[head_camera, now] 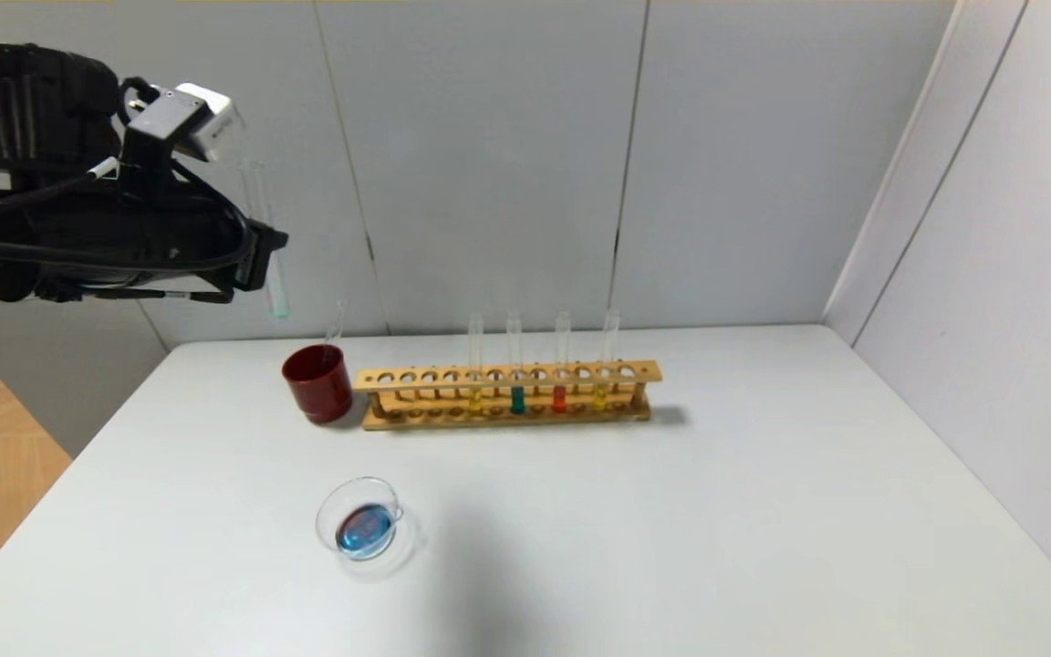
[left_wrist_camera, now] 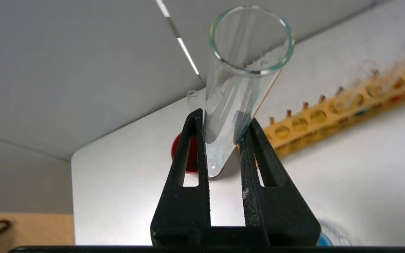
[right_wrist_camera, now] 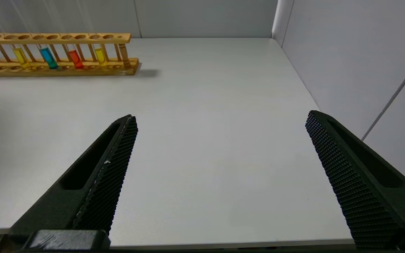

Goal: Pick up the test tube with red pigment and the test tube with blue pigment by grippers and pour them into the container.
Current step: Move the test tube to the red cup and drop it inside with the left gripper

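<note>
Next, my left gripper lets go of the empty test tube inside the dark red cup point(head_camera: 310, 362) point(left_wrist_camera: 191, 152), next to the other clear tube.
My left gripper point(head_camera: 261, 248) is raised high at the far left, above and to the left of the dark red cup point(head_camera: 317, 383). It is shut on a clear test tube, held upright. In the left wrist view the tube point(left_wrist_camera: 244, 70) looks almost empty between the fingers of the left gripper point(left_wrist_camera: 223, 121). The container point(head_camera: 361, 522), a clear dish, sits near the table's front left and holds blue and red liquid. The test tube with red pigment point(head_camera: 560, 365) stands in the wooden rack point(head_camera: 507, 388) beside a teal tube point(head_camera: 516, 365). My right gripper point(right_wrist_camera: 220, 117) is open and empty above the table's right part.
Two yellow-liquid tubes point(head_camera: 475, 365) point(head_camera: 606, 360) also stand in the rack. A clear tube point(head_camera: 336, 324) leans in the red cup. Grey walls close off the back and right of the table. The rack also shows in the right wrist view point(right_wrist_camera: 55, 52).
</note>
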### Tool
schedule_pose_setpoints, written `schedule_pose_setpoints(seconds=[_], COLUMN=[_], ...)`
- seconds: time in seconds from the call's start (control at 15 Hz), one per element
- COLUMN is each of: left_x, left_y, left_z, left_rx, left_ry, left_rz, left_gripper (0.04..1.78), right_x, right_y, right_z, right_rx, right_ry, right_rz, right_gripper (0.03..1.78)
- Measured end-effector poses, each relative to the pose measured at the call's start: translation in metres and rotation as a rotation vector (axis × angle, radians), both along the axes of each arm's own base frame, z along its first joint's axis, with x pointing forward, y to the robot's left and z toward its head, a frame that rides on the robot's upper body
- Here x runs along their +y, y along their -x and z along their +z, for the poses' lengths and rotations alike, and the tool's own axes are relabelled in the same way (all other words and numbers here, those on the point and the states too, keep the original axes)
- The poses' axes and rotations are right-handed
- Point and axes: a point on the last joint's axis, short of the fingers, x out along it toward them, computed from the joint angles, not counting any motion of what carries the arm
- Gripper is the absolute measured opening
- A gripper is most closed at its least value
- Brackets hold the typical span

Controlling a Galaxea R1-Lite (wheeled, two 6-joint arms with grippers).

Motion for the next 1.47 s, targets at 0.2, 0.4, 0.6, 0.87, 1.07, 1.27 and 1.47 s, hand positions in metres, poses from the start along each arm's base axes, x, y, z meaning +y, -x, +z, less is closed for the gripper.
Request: schedule_pose_setpoints(seconds=[0.2,0.4,0.6,0.87,1.07,1.27,1.47], left_x=[0.031,0.052,0.055,0.053,0.053,0.054,0.054], left_y=[-0.009,-0.025,-0.046,-0.074,-0.085,-0.093,-0.097], left_z=[-0.007,-0.023,-0.045,-0.079,-0.108,-0.127,-0.146], left_rx=[-0.045,-0.042,-0.019,-0.006,0.045,0.066,0.082], left_ry=[0.085,0.167,0.223,0.237,0.235,0.236,0.234], left_rz=[0.020,0.091,0.112,0.112,0.118,0.122,0.125], left_gripper=[0.30,0.30,0.30,0.30,0.30,0.30,0.30], right_x=[0.000,0.000,0.000,0.000,0.000,0.000,0.000], right_y=[0.000,0.000,0.000,0.000,0.000,0.000,0.000], right_z=[0.000,0.000,0.000,0.000,0.000,0.000,0.000], right_rx=[0.000,0.000,0.000,0.000,0.000,0.000,0.000], right_ry=[0.000,0.000,0.000,0.000,0.000,0.000,0.000], right_rz=[0.000,0.000,0.001,0.001,0.001,0.001,0.001], right_gripper=[1.75,1.75,1.75,1.75,1.75,1.75,1.75])
